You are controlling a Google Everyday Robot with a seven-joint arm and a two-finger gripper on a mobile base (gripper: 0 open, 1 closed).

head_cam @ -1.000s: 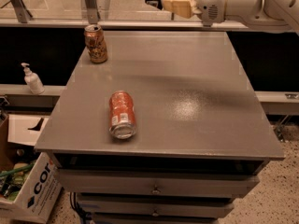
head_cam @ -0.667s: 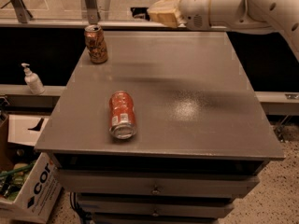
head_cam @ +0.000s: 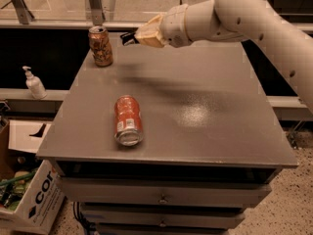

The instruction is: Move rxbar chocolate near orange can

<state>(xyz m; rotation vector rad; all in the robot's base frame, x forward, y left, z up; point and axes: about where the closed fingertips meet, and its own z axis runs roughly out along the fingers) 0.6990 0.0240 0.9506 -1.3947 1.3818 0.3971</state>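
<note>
Next, my gripper releases the rxbar chocolate on the grey tabletop (head_cam: 118, 63) close beside the orange can's base.
The orange can (head_cam: 100, 46) stands upright at the far left corner of the grey table (head_cam: 210, 111). My gripper (head_cam: 136, 36) hangs above the far edge of the table, just right of the can's top and apart from it. A small dark flat thing, the rxbar chocolate (head_cam: 126, 37), sticks out of the fingertips toward the can. The gripper is shut on it. Most of the bar is hidden between the pale fingers (head_cam: 149, 33).
A brighter red-orange can (head_cam: 128, 120) with a white label lies on its side at the table's front left. A white pump bottle (head_cam: 34, 83) stands on a ledge to the left. A cardboard box (head_cam: 36, 199) sits on the floor below left. Drawers are under the table.
My arm has swung left and down with the dark bar in the gripper, from above the middle of the table's far edge to just beside the orange can. Both cans have stayed put.
</note>
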